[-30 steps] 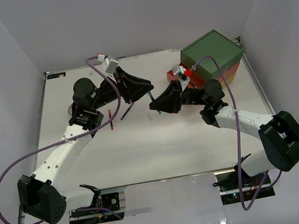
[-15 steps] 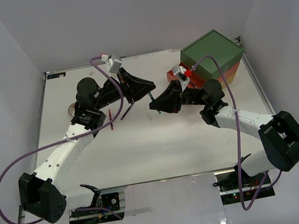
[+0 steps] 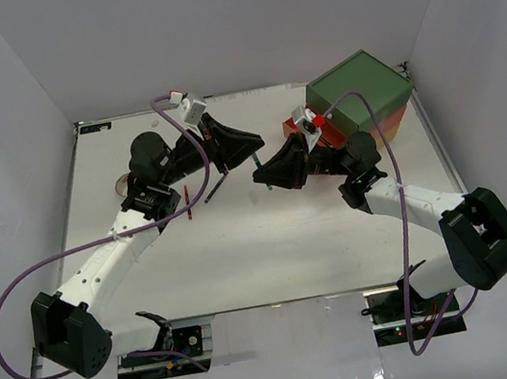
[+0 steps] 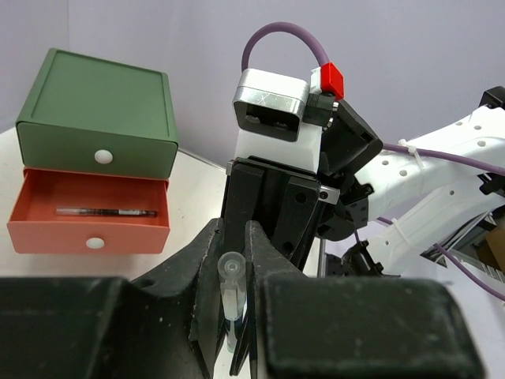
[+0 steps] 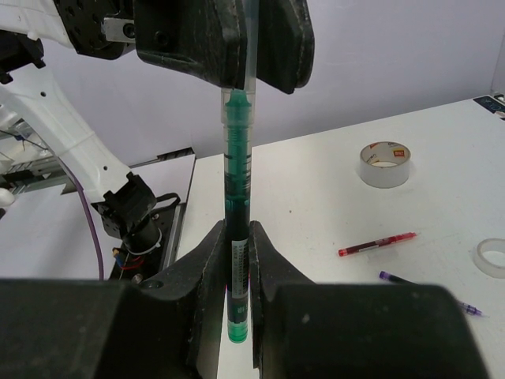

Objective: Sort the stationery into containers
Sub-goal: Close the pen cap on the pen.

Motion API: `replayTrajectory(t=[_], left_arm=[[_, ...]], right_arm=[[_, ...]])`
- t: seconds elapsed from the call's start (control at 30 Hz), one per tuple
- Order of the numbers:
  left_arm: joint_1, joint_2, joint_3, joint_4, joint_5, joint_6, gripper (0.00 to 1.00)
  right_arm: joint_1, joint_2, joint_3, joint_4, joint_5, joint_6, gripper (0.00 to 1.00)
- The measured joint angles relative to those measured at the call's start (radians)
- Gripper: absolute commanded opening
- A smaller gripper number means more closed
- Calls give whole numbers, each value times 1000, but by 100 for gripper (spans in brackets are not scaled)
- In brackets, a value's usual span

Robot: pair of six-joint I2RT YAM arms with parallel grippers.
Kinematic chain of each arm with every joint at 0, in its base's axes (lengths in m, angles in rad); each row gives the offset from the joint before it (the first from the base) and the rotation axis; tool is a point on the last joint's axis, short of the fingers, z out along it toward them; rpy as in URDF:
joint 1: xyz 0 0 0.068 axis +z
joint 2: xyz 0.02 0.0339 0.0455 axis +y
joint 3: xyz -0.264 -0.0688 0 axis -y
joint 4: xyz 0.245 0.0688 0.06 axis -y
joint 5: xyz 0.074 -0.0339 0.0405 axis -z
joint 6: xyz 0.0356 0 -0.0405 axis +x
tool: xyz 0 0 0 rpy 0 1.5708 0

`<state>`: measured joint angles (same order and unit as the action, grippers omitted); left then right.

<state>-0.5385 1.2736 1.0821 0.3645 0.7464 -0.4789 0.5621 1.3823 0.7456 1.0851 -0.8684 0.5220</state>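
Observation:
The green pen, now upright in the air between both grippers, will be let go by my right gripper beside the thin pen inside the orange-red middle drawer (image 3: pixel 319 132).
A green pen (image 5: pixel 238 158) hangs upright in the air between both grippers. My right gripper (image 5: pixel 237 237) is shut on its labelled lower body. My left gripper (image 4: pixel 234 237) is closed round the clear cap end (image 4: pixel 232 272), and from the right wrist it shows at the top as two black fingers (image 5: pixel 280 39). In the top view the two grippers meet nose to nose over the table's back middle, with the pen (image 3: pixel 259 161) between them. The drawer chest (image 3: pixel 359 94) stands at the back right, its orange-red middle drawer (image 4: pixel 87 229) pulled out with one thin pen (image 4: pixel 106 212) inside.
A beige tape roll (image 5: pixel 385 163), a red pen (image 5: pixel 377 243), a clear tape roll (image 5: pixel 493 257) and a purple pen (image 5: pixel 426 290) lie on the table's left half. From above, the red pen (image 3: pixel 187 201) and purple pen (image 3: pixel 216 186) lie just under my left arm.
My left gripper's jaws have come together round the pen's cap end. Both arms have hardly moved, and the right gripper keeps its hold.

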Motion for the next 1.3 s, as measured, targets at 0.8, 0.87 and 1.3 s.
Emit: replayTrajectory(t=[0.8,0.87,1.3], left_arm=[[0,-29,-44,94,-45,5,0],[0,-29,-50,108,-45,0,0],[0,-29,-79,166,-44,-34,0]], right_arm=[[-14,-7,80,-97,-34,3,8],[-17,-7,85,-98,-40,3,8],[-20,-8,91,-103,-58,16,8]])
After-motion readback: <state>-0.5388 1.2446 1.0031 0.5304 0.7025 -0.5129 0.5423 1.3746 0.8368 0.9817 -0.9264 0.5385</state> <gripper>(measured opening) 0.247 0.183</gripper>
